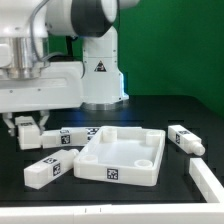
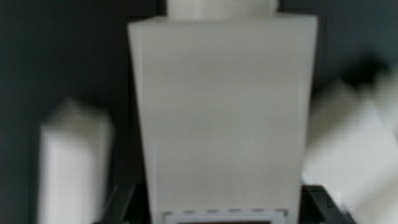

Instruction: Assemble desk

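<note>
My gripper will let go of the leg on the table (image 1: 9, 147), beside the loose tagged leg and away from the desk top.
The white desk top (image 1: 120, 155), a tray with a raised rim, lies in the middle of the dark table. My gripper (image 1: 27, 130) hangs low at the exterior view's left, just behind a loose tagged leg (image 1: 45, 170). In the wrist view a white square-section leg (image 2: 222, 110) fills the middle between my two dark fingers (image 2: 137, 200). They sit tight against its sides, so the gripper (image 2: 222, 200) is shut on it. The leg has a tag near the jaws and a round peg at its far end. More legs (image 1: 75, 136) lie to the left of the top, and one leg (image 1: 186, 140) lies at the right.
The robot's white base (image 1: 100, 75) stands behind the desk top. A white flat piece (image 1: 210, 182) lies at the front right edge. Blurred white shapes (image 2: 71, 160) flank the held leg in the wrist view.
</note>
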Robot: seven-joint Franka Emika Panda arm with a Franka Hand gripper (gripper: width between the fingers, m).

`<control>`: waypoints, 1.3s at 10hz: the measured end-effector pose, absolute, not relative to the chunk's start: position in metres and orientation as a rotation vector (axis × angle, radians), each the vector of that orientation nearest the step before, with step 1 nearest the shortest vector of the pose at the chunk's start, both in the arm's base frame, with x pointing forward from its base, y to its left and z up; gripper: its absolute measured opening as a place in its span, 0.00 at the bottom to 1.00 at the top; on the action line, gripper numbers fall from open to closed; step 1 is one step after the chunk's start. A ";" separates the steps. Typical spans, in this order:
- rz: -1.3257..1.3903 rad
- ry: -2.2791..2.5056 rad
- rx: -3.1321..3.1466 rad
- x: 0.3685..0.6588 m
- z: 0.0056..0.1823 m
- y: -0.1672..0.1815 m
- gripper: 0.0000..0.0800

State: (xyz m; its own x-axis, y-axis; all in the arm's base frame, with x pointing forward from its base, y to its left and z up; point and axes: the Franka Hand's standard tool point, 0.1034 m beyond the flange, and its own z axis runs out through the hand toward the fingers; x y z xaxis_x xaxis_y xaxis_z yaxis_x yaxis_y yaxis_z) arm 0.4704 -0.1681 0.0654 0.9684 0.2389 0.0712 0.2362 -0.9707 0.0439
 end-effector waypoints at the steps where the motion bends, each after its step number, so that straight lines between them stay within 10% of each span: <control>1: 0.132 0.223 3.075 0.445 0.057 -0.187 0.33; 12: -0.006 0.155 3.097 0.397 0.010 -0.212 0.33; 13: -0.006 0.155 3.097 0.397 0.010 -0.212 0.48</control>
State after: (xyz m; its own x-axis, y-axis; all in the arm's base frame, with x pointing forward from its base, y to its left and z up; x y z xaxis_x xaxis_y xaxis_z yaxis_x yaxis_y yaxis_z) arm 0.3973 -0.2117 0.0096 0.9950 0.0994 -0.0061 0.0996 -0.9942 0.0410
